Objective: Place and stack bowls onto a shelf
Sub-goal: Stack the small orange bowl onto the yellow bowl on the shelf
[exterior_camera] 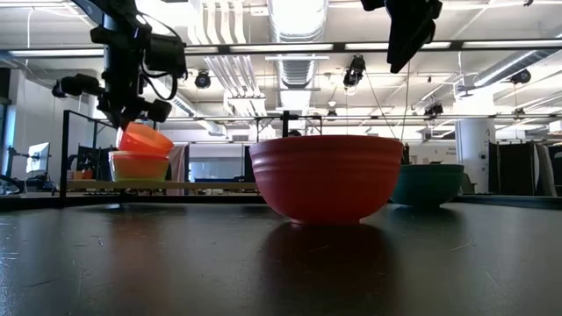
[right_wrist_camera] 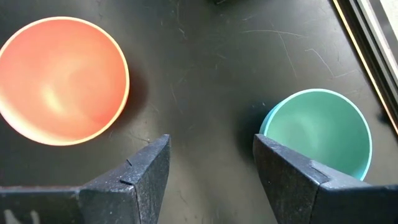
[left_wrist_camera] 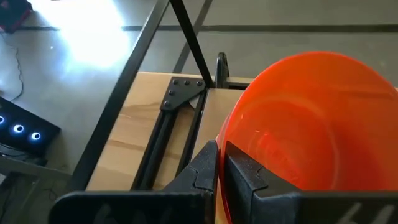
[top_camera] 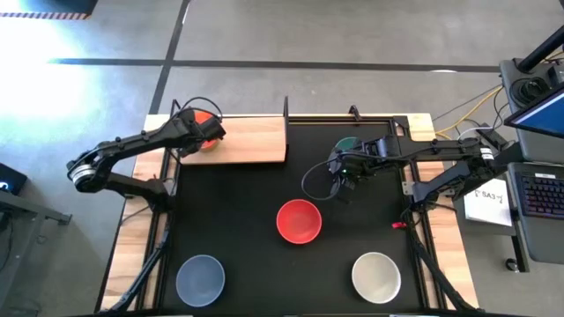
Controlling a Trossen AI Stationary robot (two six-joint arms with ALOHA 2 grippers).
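The orange-red bowl is tilted in the yellow bowl. My left gripper already holds its raised rim [left_wrist_camera: 230, 119] and will lower it until level before leaving.
The pale wood shelf [top_camera: 251, 139] lies at the table's far left. On it stands a yellow bowl [exterior_camera: 139, 166]. My left gripper [left_wrist_camera: 221, 163] is shut on an orange-red bowl [exterior_camera: 145, 139] over that bowl. My right gripper [right_wrist_camera: 211, 165] hangs open and empty above the black mat, between the red bowl [top_camera: 299, 221] and the teal bowl [right_wrist_camera: 317, 134]. A grey-blue bowl [top_camera: 200, 279] and a white bowl [top_camera: 376, 276] rest on their bases near the front edge. My left gripper pinches the orange-red bowl's rim [left_wrist_camera: 219, 140], one finger inside the bowl and one outside. The fingers slant down from the table's left. The bowl is tilted, and its lower part [exterior_camera: 140, 154] sits in the yellow bowl.
Thin black posts [left_wrist_camera: 186, 37] frame the shelf, and one post [top_camera: 285, 107] stands at its right end. The shelf board to the right of the yellow bowl is bare. A cable [top_camera: 317, 176] loops by my right gripper. A desk with a keyboard [top_camera: 538, 189] stands off the right edge.
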